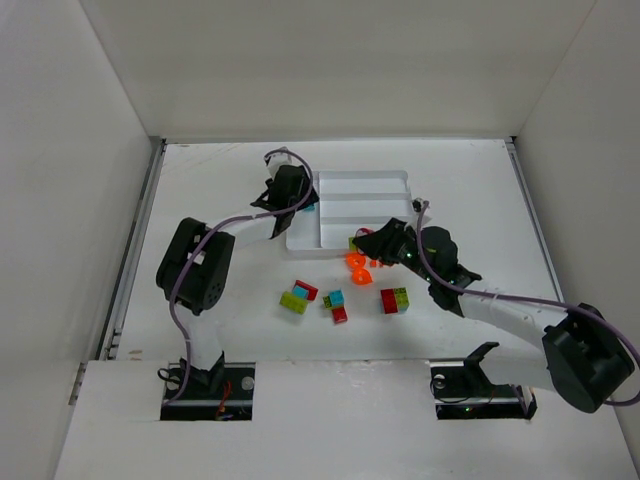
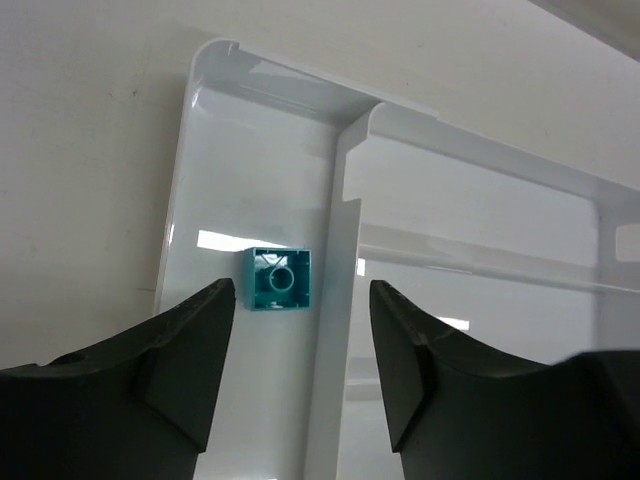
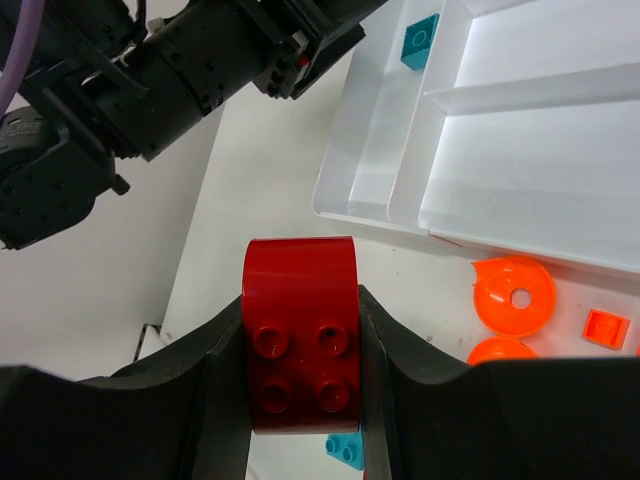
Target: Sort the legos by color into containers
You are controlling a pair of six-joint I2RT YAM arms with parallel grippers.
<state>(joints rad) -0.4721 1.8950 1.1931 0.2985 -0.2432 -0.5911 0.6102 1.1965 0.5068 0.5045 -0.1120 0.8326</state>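
The red brick will pass from my right gripper into my left gripper, above the white tray's front long section (image 1: 338,229).
The white tray (image 1: 360,176) lies at the table's middle back. A teal brick (image 2: 279,279) lies alone in its short-side section; it also shows in the right wrist view (image 3: 420,40). My left gripper (image 2: 302,300) hangs open and empty just above that brick, over the tray's left end (image 1: 295,200). My right gripper (image 3: 300,335) is shut on a red brick (image 3: 300,340) with a rounded top, held above the table near the tray's front edge. The tray's long sections (image 3: 520,170) look empty where I see them.
Loose bricks lie in front of the tray: a lime, teal and red group (image 1: 297,296), a teal and red group (image 1: 335,303), a red and lime pair (image 1: 395,300). Orange round pieces (image 3: 513,296) and a tiny orange one (image 3: 607,328) lie by the tray's front edge. The left arm (image 3: 190,60) is close by.
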